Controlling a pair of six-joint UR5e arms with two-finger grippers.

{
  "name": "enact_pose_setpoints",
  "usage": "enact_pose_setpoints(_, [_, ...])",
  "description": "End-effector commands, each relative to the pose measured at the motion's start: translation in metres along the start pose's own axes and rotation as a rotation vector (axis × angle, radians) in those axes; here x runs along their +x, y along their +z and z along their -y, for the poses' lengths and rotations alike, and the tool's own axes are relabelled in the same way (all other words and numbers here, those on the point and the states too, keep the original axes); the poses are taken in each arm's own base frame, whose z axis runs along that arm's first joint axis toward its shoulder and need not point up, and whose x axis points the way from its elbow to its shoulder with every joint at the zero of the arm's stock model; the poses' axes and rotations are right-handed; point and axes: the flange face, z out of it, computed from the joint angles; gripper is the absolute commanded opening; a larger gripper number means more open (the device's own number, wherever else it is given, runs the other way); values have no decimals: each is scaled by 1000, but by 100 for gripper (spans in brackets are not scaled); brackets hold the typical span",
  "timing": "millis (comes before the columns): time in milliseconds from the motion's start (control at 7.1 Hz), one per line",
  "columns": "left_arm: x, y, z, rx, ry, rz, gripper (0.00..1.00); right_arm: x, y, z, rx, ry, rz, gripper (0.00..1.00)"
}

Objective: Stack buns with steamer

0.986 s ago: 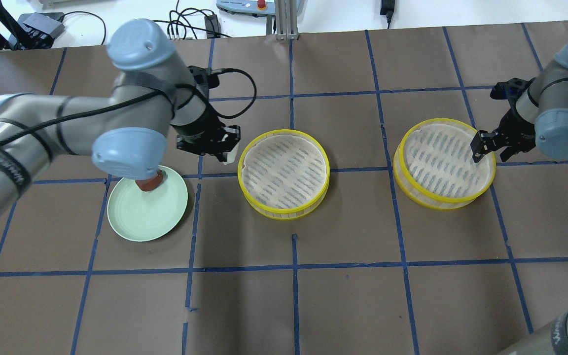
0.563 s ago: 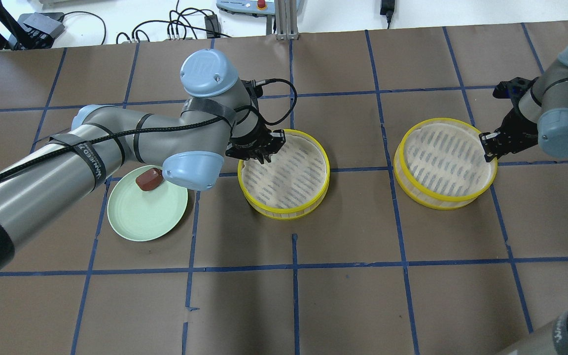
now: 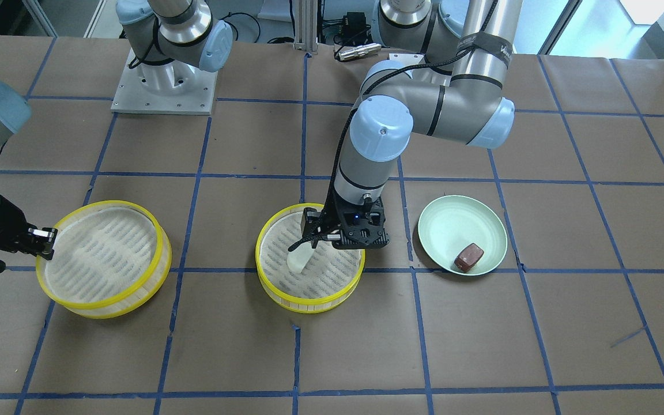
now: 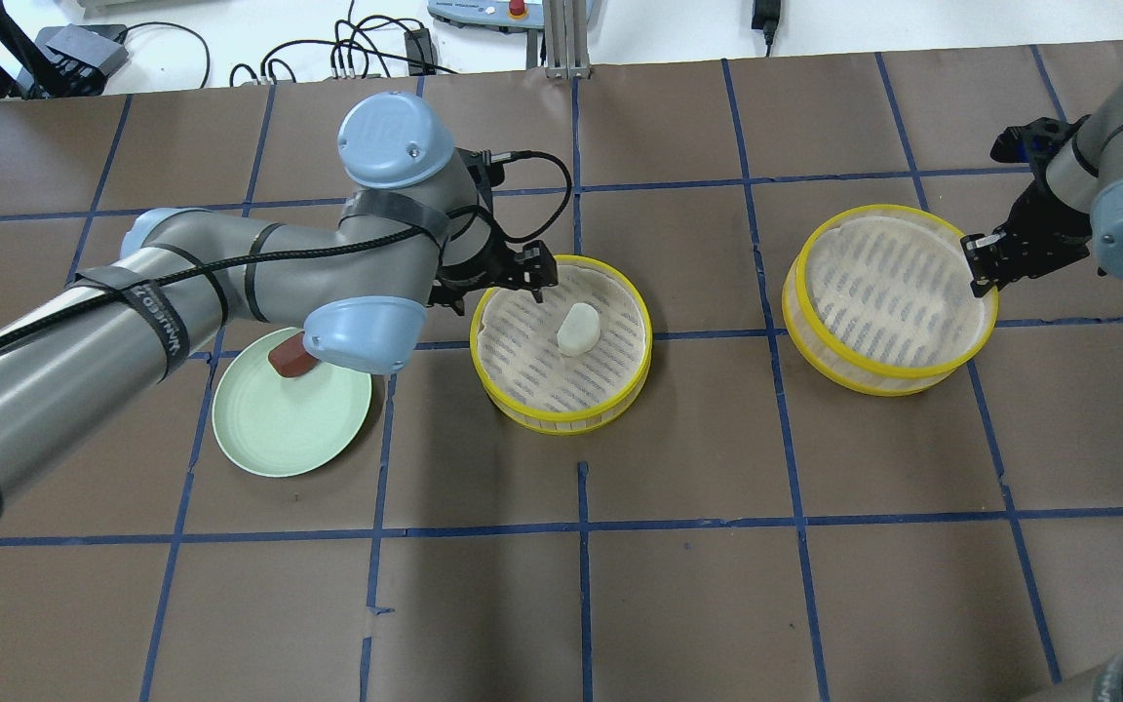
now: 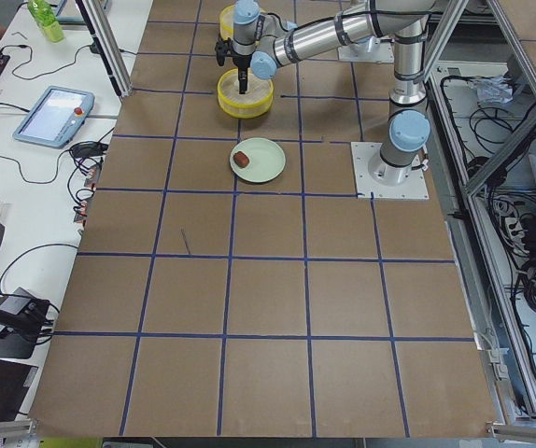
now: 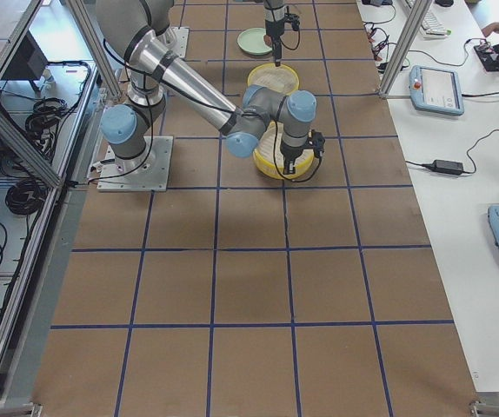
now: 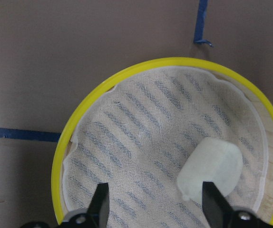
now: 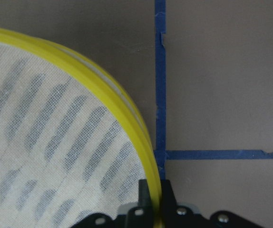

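I need to next use my left gripper to grab the inner end (image 3: pixel 476 248) of the reddish-brown bun, the end that faces the middle of the green plate.
The white bun (image 4: pixel 577 329) lies on the cloth inside the middle yellow steamer (image 4: pixel 561 421). It also shows in the front view (image 3: pixel 299 259) and the left wrist view (image 7: pixel 211 167). My left gripper (image 4: pixel 525 281) is open and empty over that steamer's far-left rim (image 7: pixel 200 60), beside the bun. The reddish-brown bun (image 3: pixel 469 256) sits on the green plate (image 3: pixel 453 222), and my left arm partly hides it in the overhead view (image 4: pixel 285 359). My right gripper (image 4: pixel 979 263) is shut on the rim of the right steamer (image 4: pixel 888 385), which looks raised.
The plate (image 4: pixel 279 429) stands left of the middle steamer. The right steamer's rim (image 8: pixel 122 107) fills the right wrist view, with blue tape lines beside it. Cables and equipment lie beyond the table's far edge.
My left gripper carried the white bun from the plate side over the middle steamer and let it go; the bun now lies inside. My right gripper has moved the right steamer up slightly.
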Motion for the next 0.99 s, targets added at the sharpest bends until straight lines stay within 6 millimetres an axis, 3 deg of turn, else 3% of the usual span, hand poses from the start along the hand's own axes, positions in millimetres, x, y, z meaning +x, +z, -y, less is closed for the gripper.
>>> enact_pose_setpoints(0, [-107,-25,13,7,109,80,100,-103,-12,8,11,-27,-3,6])
enact_pose_setpoints(282, [-220,-3,-5,-82,257,69,100,-231,-27,2,55,79,3,6])
enact_pose_setpoints(423, [-252,16,-15,-130,244,56,100,-270,-40,4,75,84,29,7])
enact_pose_setpoints(704, [-256,56,-20,-204,233,26,92,-332,-28,-9,59,95,20,7])
enact_pose_setpoints(845, [-257,66,-20,-224,232,20,90,-357,-25,-11,58,106,23,7])
